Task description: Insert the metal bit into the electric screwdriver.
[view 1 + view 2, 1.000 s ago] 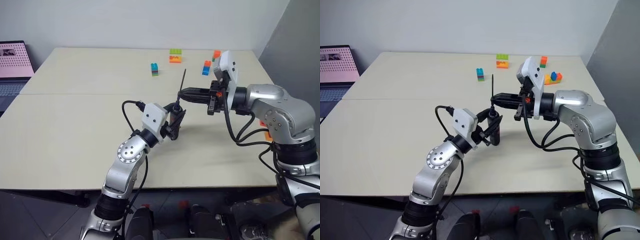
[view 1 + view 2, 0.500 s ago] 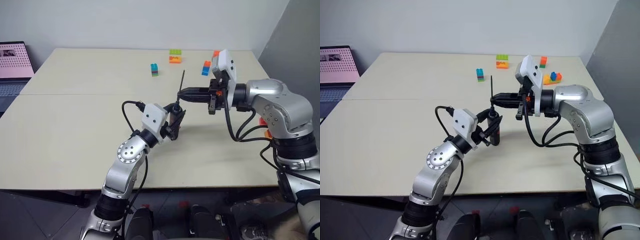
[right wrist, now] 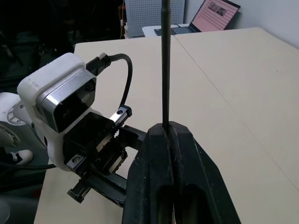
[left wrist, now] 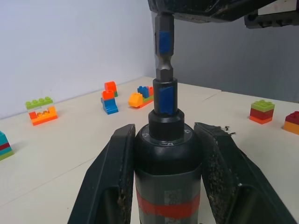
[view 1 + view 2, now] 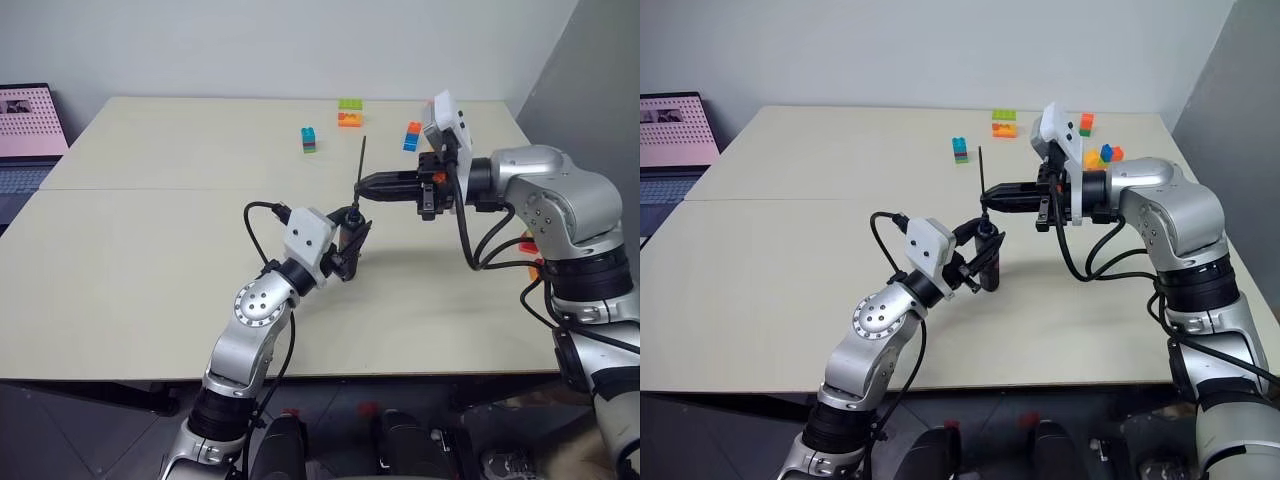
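I need to put the electric screwdriver down with my left gripper on the bare table point(image 5: 338, 253) between the seam and the near edge.
My left gripper point(image 5: 349, 243) is shut on the electric screwdriver point(image 4: 168, 161), a black tool with a red band, held upright above the table's middle. Its fingers point(image 4: 108, 184) press on both sides of the body. From the right, my right gripper point(image 5: 366, 188) reaches in level, shut on the metal bit point(image 5: 361, 162). The thin rod point(image 3: 164, 60) sticks up from the shut fingertips. Directly above the screwdriver's collar stands the bit's thicker lower shank point(image 4: 163, 49), with its end at the collar's mouth. How deep it sits cannot be told.
Small stacks of toy bricks stand on the far part of the table point(image 5: 140, 250): one point(image 5: 309, 139) at centre, one point(image 5: 350, 112) behind it, more point(image 5: 1103, 155) at the right. A laptop point(image 5: 25, 125) sits off the table's far left.
My right forearm and wrist have swung a little, and the top of the rod leans slightly more to the left. Both gripper tips and the screwdriver stayed in place.
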`<act>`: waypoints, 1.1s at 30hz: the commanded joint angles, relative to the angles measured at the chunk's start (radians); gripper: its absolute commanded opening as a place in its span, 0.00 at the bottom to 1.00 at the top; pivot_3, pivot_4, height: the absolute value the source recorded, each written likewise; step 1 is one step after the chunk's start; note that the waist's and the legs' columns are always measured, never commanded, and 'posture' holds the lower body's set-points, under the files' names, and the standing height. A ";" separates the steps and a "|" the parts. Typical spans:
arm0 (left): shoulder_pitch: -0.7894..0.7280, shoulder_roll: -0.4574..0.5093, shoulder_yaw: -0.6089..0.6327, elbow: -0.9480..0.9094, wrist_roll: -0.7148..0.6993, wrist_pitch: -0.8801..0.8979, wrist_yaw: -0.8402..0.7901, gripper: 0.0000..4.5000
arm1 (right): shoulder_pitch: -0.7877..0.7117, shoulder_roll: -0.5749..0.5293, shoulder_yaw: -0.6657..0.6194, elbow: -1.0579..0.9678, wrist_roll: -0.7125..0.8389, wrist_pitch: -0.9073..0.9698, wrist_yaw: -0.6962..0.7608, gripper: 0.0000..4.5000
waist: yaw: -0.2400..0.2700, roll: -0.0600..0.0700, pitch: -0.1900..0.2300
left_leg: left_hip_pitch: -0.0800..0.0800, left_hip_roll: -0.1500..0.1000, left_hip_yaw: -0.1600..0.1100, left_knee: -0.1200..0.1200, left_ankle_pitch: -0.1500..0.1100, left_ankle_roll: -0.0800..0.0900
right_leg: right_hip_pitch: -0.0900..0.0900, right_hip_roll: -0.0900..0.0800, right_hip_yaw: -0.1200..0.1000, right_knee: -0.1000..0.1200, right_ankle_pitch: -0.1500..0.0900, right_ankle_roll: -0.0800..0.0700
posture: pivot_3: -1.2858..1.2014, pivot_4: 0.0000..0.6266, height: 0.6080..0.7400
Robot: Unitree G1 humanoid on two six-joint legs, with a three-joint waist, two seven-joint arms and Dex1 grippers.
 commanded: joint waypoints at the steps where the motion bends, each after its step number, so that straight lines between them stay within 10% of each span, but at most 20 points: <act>1: 0.007 0.010 -0.010 -0.005 0.016 -0.009 -0.005 0.36 | 0.026 -0.003 0.059 0.053 -0.068 -0.017 0.019 0.00 | 0.000 0.000 0.000 | 0.000 0.000 0.000 0.000 0.000 0.000 | 0.000 0.000 0.000 0.000 0.000 0.000 | 0.52 0.24 1.00; 18: 0.006 0.016 -0.008 0.000 0.015 -0.012 -0.008 0.36 | 0.040 0.012 0.028 0.073 -0.091 -0.088 0.035 0.00 | 0.000 0.001 -0.001 | 0.000 0.000 0.000 0.000 0.000 0.000 | 0.000 0.000 0.000 0.000 0.000 0.000 | 0.52 0.24 1.00; 33: -0.041 0.008 0.007 0.017 0.016 -0.001 0.003 0.36 | 0.089 -0.113 -0.166 -0.032 -0.040 -0.023 -0.052 0.65 | 0.002 0.002 -0.001 | -0.004 0.000 0.000 0.000 0.000 0.000 | -0.002 0.000 0.000 -0.001 0.003 0.004 | 0.52 0.24 1.00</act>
